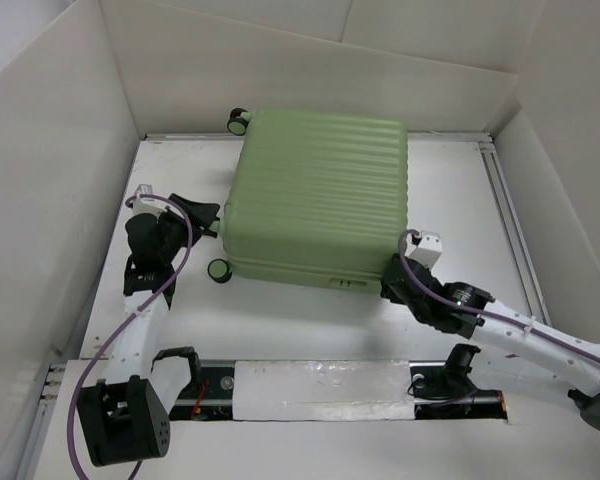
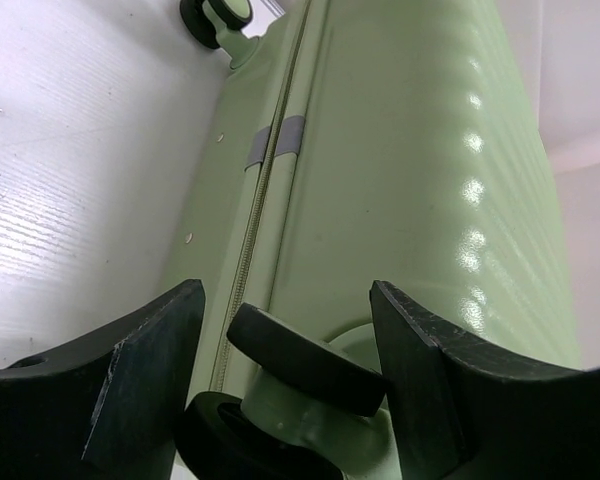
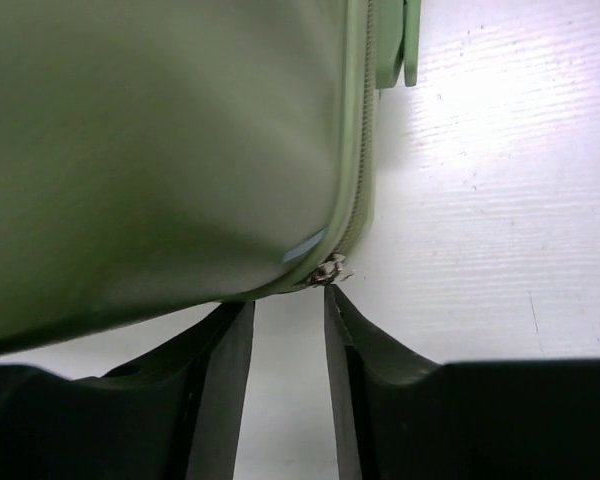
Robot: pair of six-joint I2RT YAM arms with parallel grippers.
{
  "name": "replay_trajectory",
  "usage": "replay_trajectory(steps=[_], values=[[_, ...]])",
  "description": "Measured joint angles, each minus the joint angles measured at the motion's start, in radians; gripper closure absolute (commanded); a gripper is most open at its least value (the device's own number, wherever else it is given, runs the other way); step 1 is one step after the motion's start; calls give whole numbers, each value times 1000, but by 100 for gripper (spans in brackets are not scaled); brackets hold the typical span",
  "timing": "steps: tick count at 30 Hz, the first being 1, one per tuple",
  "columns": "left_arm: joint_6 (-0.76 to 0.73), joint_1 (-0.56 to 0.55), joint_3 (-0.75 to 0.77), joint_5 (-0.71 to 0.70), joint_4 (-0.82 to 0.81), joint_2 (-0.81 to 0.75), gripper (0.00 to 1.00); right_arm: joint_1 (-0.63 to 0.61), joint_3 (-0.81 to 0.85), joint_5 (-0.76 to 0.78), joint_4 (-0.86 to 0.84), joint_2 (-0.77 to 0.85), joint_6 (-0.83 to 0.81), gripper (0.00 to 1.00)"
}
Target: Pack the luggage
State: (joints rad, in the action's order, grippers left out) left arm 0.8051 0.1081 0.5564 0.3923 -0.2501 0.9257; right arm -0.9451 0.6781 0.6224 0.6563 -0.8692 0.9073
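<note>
Next, my left gripper opens and takes the luggage's wheel squarely around its green stem (image 2: pixel 320 418), because the wheel now sits at a slant across that gripper's fingers.
The luggage (image 1: pixel 320 200) is a pale green ribbed suitcase, closed and lying flat in the middle of the white table. My left gripper (image 1: pixel 204 216) is at its left side. In the left wrist view the left gripper (image 2: pixel 285 310) is part shut, and a black-and-green wheel (image 2: pixel 305 360) of the luggage (image 2: pixel 400 180) is held between its fingers. My right gripper (image 1: pixel 392 282) is at the near right corner. In the right wrist view the right gripper (image 3: pixel 288 300) is narrowly open below the luggage (image 3: pixel 160 150). The metal zipper pull (image 3: pixel 330 270) is just at the tip of its right finger (image 3: pixel 345 330).
White walls (image 1: pixel 50 180) box the table in on the left, back and right. A metal rail (image 1: pixel 510 220) runs along the right side. A taped rail (image 1: pixel 320 390) lies at the near edge. Other wheels show at the far left corner (image 1: pixel 238 121) and near left (image 1: pixel 220 268).
</note>
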Motion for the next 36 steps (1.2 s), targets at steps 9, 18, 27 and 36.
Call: replay_trajectory(steps=[9,18,27,36], values=[[0,-1,22,-27,-11,-5,100,3,-65,40,-181,-56,-125,99],[9,-2,37,-52,-24,-6,100,-127,87,-77,-420,-304,-221,100],[7,-15,34,-101,74,-160,19,-259,113,17,-357,-174,-102,67],[20,-14,-54,-38,82,-212,6,-111,-51,122,-122,316,80,48]])
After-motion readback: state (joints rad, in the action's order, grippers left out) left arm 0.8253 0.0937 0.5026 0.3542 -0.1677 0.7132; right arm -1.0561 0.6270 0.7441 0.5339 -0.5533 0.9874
